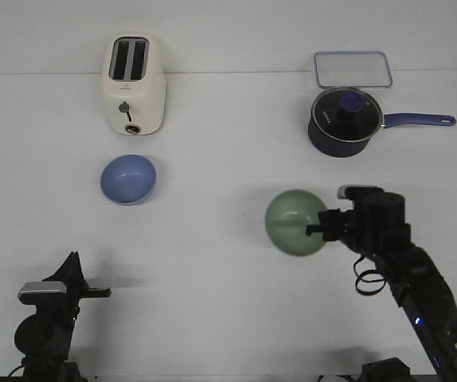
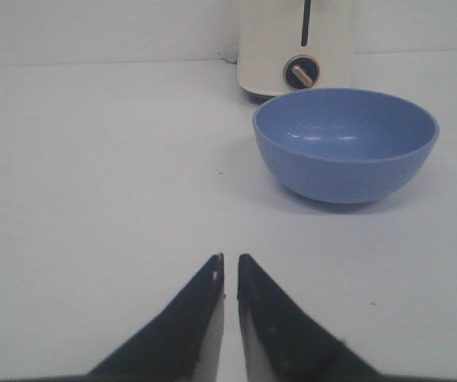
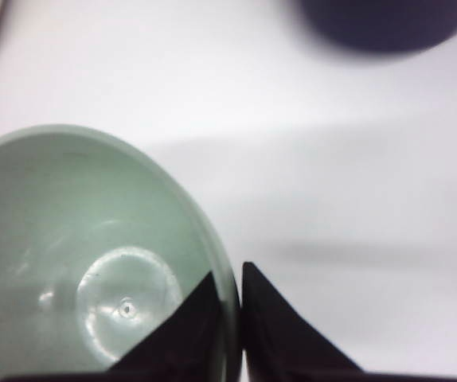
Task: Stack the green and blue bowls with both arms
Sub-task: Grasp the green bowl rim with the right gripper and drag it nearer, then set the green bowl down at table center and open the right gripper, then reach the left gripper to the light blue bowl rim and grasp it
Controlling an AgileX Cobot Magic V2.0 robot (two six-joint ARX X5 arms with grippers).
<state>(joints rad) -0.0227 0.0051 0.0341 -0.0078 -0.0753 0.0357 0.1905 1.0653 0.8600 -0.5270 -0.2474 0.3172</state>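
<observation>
Next, my right gripper sets the green bowl down on the bare front middle of the white table [image 1: 240,280].
The blue bowl [image 1: 128,178] sits upright on the white table at middle left, in front of the toaster; it also shows in the left wrist view [image 2: 345,143]. My right gripper [image 1: 318,229] is shut on the rim of the green bowl [image 1: 294,222], one finger inside and one outside, holding it tilted right of centre; the bowl's inside fills the lower left of the right wrist view [image 3: 85,270]. My left gripper [image 1: 93,292] is shut and empty near the front left edge, well short of the blue bowl; its fingertips [image 2: 216,267] nearly touch.
A cream toaster [image 1: 134,83] stands at back left. A dark navy saucepan [image 1: 345,121] with glass lid and blue handle stands at back right, with a clear lidded container [image 1: 353,69] behind it.
</observation>
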